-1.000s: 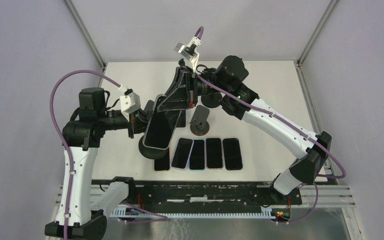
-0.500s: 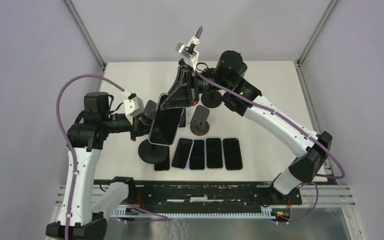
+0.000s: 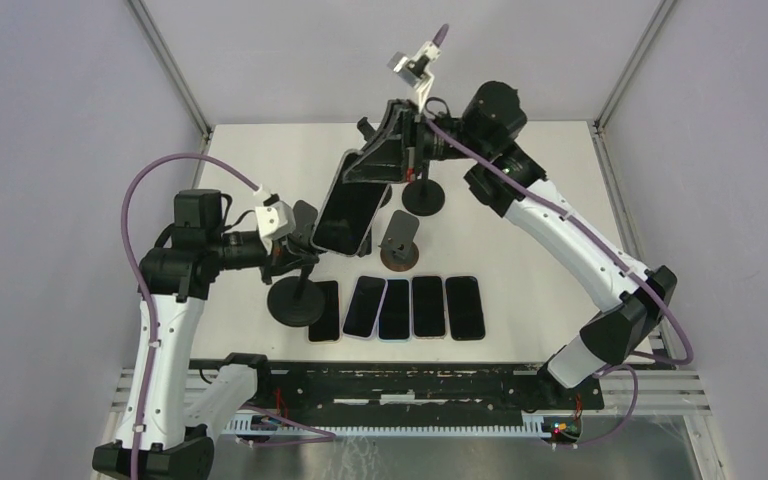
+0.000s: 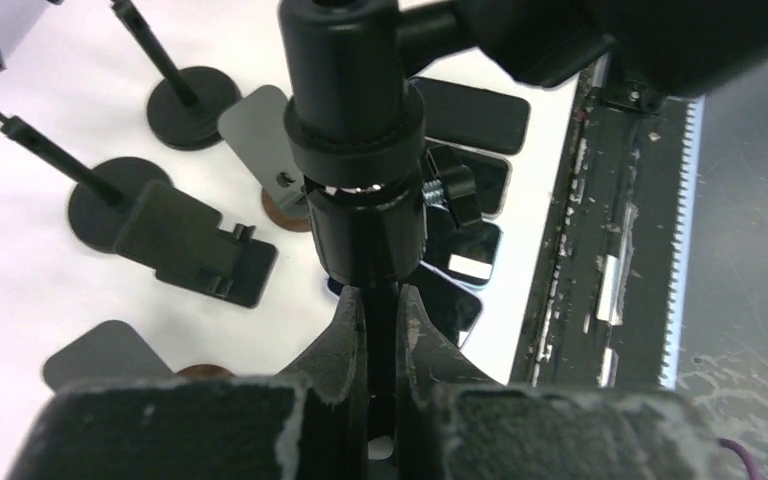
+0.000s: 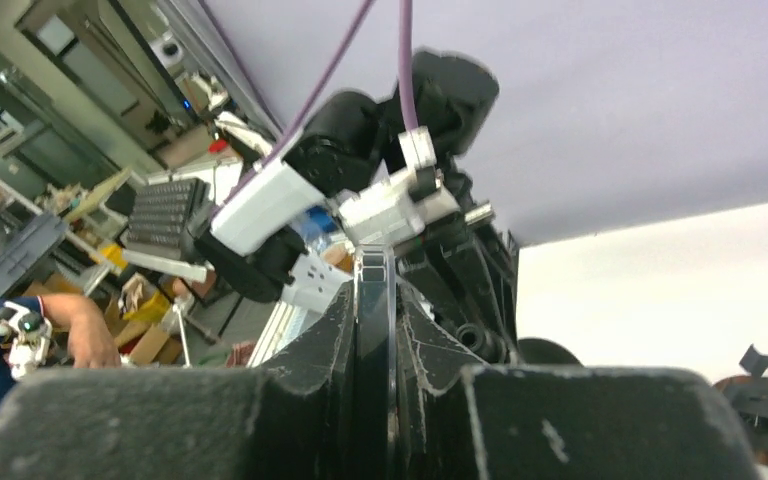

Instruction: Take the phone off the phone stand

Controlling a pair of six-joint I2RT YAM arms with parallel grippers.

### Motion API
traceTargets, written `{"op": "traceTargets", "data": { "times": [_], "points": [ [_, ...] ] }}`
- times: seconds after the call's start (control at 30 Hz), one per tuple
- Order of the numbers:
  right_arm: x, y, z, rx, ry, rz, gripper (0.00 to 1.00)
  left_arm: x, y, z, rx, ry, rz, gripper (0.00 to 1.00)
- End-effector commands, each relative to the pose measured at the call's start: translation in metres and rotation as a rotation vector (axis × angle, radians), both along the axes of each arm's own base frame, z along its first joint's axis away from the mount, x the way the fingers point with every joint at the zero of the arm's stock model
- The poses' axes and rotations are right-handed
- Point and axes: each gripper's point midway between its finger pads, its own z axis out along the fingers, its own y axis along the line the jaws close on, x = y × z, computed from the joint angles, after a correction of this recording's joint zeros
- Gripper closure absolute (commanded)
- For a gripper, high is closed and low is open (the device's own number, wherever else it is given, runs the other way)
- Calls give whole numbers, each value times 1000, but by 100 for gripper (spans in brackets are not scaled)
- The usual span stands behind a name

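I will set the black phone, now held tilted in the air, on the table [image 3: 498, 288] with my right gripper, beside the row's end phone, farthest from my left gripper.
My right gripper [image 3: 375, 165] is shut on a black phone [image 3: 346, 214] and holds it tilted in the air, clear of the stand. In the right wrist view the phone [image 5: 374, 330] shows edge-on between my right gripper's fingers [image 5: 375, 335]. My left gripper [image 3: 295, 245] is shut on the thin post of the black phone stand [image 3: 296, 299], whose round base is held above the table. In the left wrist view my left gripper [image 4: 380, 320] clamps the post just under the stand's thick joint [image 4: 358, 140].
A row of several dark phones [image 3: 412, 306] lies flat at the front of the white table [image 3: 540, 200]. A stand with a brown base [image 3: 399, 243] and another black stand [image 3: 423, 197] are behind them. More stands show in the left wrist view [image 4: 196, 93].
My right gripper has lifted the phone up, back and to the right, off the stand. My left gripper has stayed on the stand post, shifting slightly right.
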Motion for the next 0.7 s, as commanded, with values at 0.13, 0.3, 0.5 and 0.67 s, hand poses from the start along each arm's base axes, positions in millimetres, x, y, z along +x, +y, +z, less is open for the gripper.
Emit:
{"op": "traceTargets", "data": {
  "times": [0.13, 0.3, 0.5, 0.67],
  "points": [
    [-26, -88, 146, 373, -332, -196, 100, -25, 10, -25, 107, -1, -48, 98],
    [20, -103, 122, 211, -306, -372, 100, -26, 8, -10, 89, -26, -49, 98],
    [128, -165, -54, -305, -46, -762, 100, -30, -1, 23, 4, -36, -68, 98],
    [152, -243, -207, -773, 129, -1044, 100, -32, -6, 40, -42, -40, -81, 98]
  ]
}}
